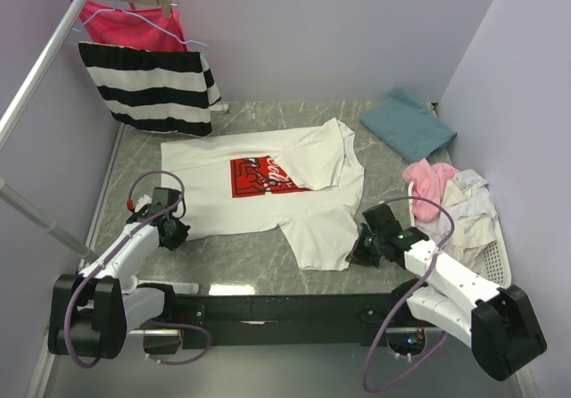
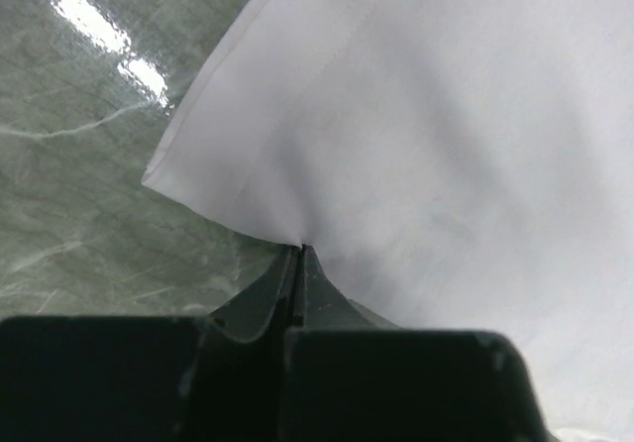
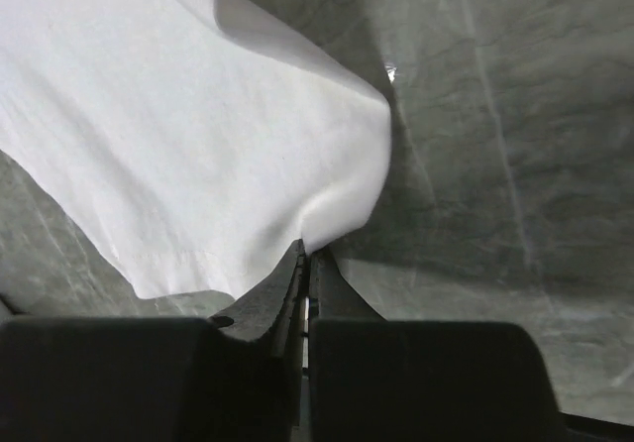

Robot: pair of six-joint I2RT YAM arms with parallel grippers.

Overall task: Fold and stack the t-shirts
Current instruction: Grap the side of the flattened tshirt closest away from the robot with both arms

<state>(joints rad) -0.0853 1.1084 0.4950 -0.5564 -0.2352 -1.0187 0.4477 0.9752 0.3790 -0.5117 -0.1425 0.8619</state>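
My left gripper should open and take the near hem (image 2: 315,232) deeper before folding it back, because its fingers catch only the very edge of the white t-shirt.
A white t-shirt with a red square logo (image 1: 268,188) lies spread on the grey marble table, one sleeve folded over the print. My left gripper (image 1: 176,231) is shut on the shirt's near left edge; the left wrist view shows the white cloth (image 2: 416,135) pinched at the fingertips (image 2: 302,249). My right gripper (image 1: 361,248) is shut on the shirt's near right corner; the right wrist view shows the cloth (image 3: 198,145) pinched and lifted at the fingertips (image 3: 305,247). A folded teal-blue t-shirt (image 1: 409,126) lies at the back right.
A pile of pale white and pink garments (image 1: 451,200) sits in a white basket (image 1: 497,253) at the right. A black-and-white striped garment (image 1: 152,87) and a red-pink one (image 1: 129,25) hang on a rail at the back left.
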